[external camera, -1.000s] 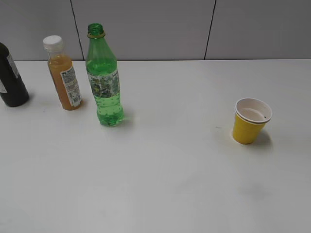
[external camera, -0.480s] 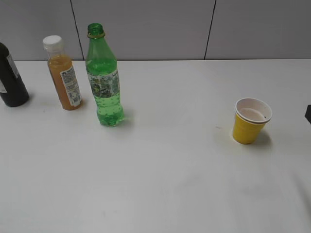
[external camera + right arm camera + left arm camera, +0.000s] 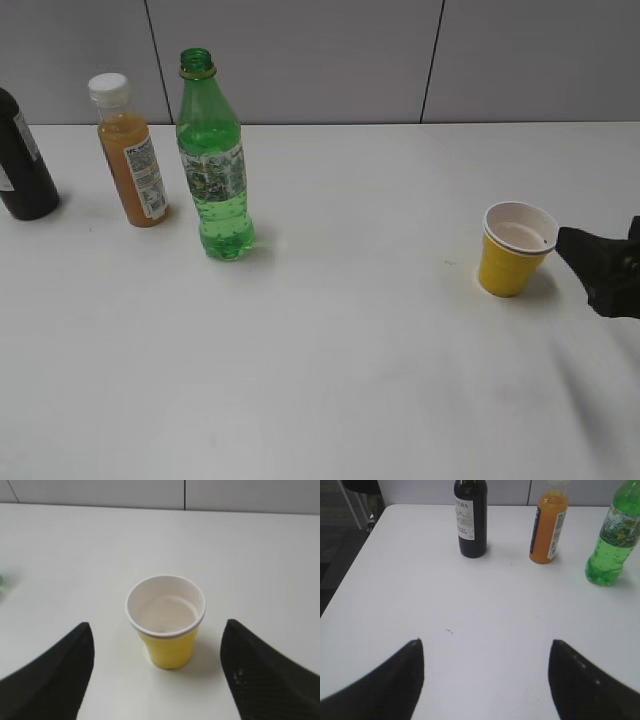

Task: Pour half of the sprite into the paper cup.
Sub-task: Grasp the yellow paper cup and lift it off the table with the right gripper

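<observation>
My right gripper will next move in around the yellow paper cup and close on the cup's lower side (image 3: pixel 507 274) (image 3: pixel 170 653), well below its white rim.
The sprite (image 3: pixel 213 170), a tall green bottle with no cap and a yellow neck ring, stands upright at the table's left; it also shows at the right edge of the left wrist view (image 3: pixel 612 540). The yellow paper cup (image 3: pixel 514 250) stands upright and empty at the right. My right gripper (image 3: pixel 595 265) is open just right of the cup; in the right wrist view the cup (image 3: pixel 167 625) stands a little ahead of my right gripper (image 3: pixel 157 630), between the lines of the two fingers, untouched. My left gripper (image 3: pixel 485 647) is open and empty over bare table, well short of the bottles.
An orange-juice bottle (image 3: pixel 130 150) with a white cap stands left of the sprite. A dark bottle (image 3: pixel 22 160) stands at the far left edge. The white table (image 3: pixel 340 360) meets a grey wall behind. The table's left edge (image 3: pixel 350 570) shows in the left wrist view.
My right gripper has come into the exterior view from the right edge and moved left, up to the paper cup. The bottles and the cup have not moved.
</observation>
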Robot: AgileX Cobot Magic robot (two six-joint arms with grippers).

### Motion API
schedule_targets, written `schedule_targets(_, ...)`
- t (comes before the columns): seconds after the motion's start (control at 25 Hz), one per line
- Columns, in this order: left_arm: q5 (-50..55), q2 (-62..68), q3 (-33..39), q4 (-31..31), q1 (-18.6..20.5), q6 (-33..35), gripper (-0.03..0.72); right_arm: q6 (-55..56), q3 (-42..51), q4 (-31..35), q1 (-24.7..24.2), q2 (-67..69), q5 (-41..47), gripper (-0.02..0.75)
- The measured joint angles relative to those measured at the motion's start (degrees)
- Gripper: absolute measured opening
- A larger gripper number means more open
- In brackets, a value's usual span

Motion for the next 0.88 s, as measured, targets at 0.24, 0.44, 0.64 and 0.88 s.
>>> schedule_targets(0.24,0.0,0.0,0.0,0.0,0.0,0.0,0.588,0.5,2.5,-2.7,0.0,8.7,-11.7,0.592)
schedule_targets(0.44,0.0,0.0,0.0,0.0,0.0,0.0,0.588,-1.3,2.9,-3.1,0.0,14.8,-18.2,0.592)
schedule_targets(0.64,0.0,0.0,0.0,0.0,0.0,0.0,0.588,-4.3,2.9,-2.3,0.0,18.6,-21.0,0.592)
schedule_targets(0.88,0.0,0.0,0.0,0.0,0.0,0.0,0.588,-5.7,3.0,-0.2,0.0,23.4,-25.5,0.660)
